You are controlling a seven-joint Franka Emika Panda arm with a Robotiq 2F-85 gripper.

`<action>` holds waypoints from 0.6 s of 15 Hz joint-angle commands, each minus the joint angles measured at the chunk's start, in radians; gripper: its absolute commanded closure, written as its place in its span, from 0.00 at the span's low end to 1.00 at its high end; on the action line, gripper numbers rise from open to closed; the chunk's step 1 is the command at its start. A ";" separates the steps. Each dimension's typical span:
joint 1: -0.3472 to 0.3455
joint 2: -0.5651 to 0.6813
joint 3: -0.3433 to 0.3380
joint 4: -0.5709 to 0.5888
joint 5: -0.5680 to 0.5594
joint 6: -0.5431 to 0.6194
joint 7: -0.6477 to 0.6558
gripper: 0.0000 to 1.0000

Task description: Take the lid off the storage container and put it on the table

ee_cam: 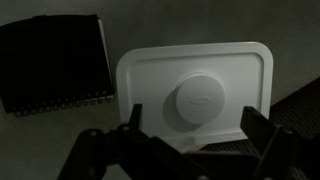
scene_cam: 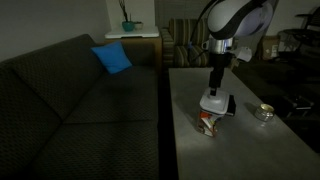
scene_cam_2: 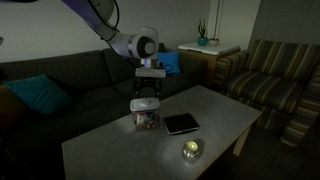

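Note:
The lid's raised centre is nearer one finger, below my open fingertips; I will centre, lower and close on both its sides (ee_cam: 181, 100) before lifting.
The white rounded-square lid (ee_cam: 195, 85) fills the wrist view and has a round raised centre. It lies on top of the small red-and-white storage container (scene_cam: 208, 123), which stands on the pale grey table (scene_cam: 240, 150). Both exterior views show the lid (scene_cam_2: 145, 104) over the container (scene_cam_2: 147, 121). My gripper (ee_cam: 195, 125) hangs straight down just above the lid, open, with one dark finger on each side of the raised centre. It also shows in both exterior views (scene_cam: 215, 88) (scene_cam_2: 148, 88). I cannot tell whether the fingers touch the lid.
A flat black pad (scene_cam_2: 181, 123) lies on the table beside the container, also in the wrist view (ee_cam: 55, 65). A small round shiny dish (scene_cam: 263, 113) sits nearer the table's end. A dark sofa (scene_cam: 70, 100) runs along one long side of the table.

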 commanded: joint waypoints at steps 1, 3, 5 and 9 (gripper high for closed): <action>0.004 0.007 0.000 -0.019 -0.003 0.013 -0.003 0.00; 0.006 0.020 0.000 -0.017 -0.002 0.015 -0.002 0.00; 0.003 0.037 0.002 -0.009 0.001 0.021 -0.006 0.00; -0.003 0.056 0.006 0.007 0.010 0.035 -0.002 0.25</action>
